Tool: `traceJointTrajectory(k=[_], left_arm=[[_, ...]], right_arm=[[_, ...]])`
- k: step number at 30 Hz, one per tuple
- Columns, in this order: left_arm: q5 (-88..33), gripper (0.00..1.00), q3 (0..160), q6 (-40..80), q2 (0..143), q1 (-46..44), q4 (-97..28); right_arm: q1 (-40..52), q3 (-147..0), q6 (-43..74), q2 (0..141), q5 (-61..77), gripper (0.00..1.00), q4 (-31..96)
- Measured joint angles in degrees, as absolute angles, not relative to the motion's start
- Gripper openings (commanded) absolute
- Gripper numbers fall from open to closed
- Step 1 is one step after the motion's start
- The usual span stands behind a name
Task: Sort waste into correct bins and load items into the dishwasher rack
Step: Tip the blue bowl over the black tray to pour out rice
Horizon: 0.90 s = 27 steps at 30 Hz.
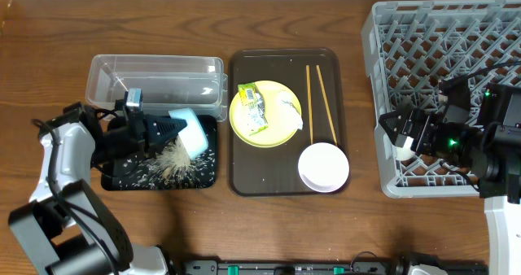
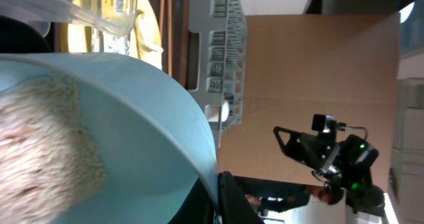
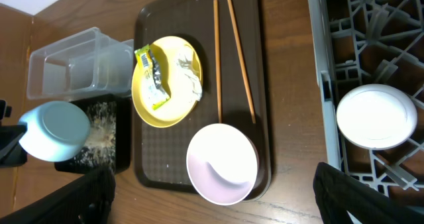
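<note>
The robot's left gripper will release the light blue bowl, now tipped over the black tray, on the brown serving tray (image 1: 257,165) next to the pinkish-white bowl.
My left gripper (image 1: 173,129) is shut on the rim of the light blue bowl (image 1: 190,130), tipped on its side over the black tray (image 1: 208,176). Whitish rice scraps (image 1: 167,163) spill from it into that tray; the left wrist view shows rice inside the bowl (image 2: 132,111). The yellow plate (image 1: 279,135) holds the yellow-green wrapper (image 1: 251,106) and a white scrap (image 1: 291,111). The chopsticks (image 1: 321,104) and the pinkish-white bowl (image 1: 323,167) lie on the brown serving tray. My right gripper (image 1: 396,133) is open and empty at the grey rack's (image 1: 456,39) front left corner.
The clear tub (image 1: 155,73) stands behind the black tray and looks empty. The dark brown serving tray (image 1: 244,173) sits mid-table. A round white dish (image 3: 376,116) rests in the rack near my right gripper. Bare wood table lies along the front.
</note>
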<state>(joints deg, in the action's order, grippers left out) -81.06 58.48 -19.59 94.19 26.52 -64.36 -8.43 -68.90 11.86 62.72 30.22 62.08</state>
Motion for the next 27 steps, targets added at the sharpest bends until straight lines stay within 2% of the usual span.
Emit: traceJointTrajectory(k=[8, 11, 14, 20, 27], left_arm=[[-86.41, 0.06, 58.3, -20.91, 95.15, 27.51, -65.98], [-86.15, 0.06, 58.24, -21.1, 95.2, 27.81, -66.19], [-86.89, 0.06, 58.08, -24.18, 95.18, 27.83, -73.97], [-85.76, 0.06, 57.89, -28.4, 95.09, 28.16, -77.47], [-84.23, 0.06, 57.8, -29.36, 95.13, 29.26, -76.03]], right_arm=[[-8.43, -68.9, 11.86, 62.74, 30.22, 0.93, 62.11], [-8.43, -68.9, 11.86, 62.72, 30.22, 0.93, 62.0], [-8.43, -68.9, 11.88, 62.72, 30.22, 0.93, 61.8], [-8.43, -68.9, 11.88, 62.72, 30.22, 0.94, 61.63], [-8.43, -68.9, 11.88, 62.72, 30.2, 0.94, 61.89]])
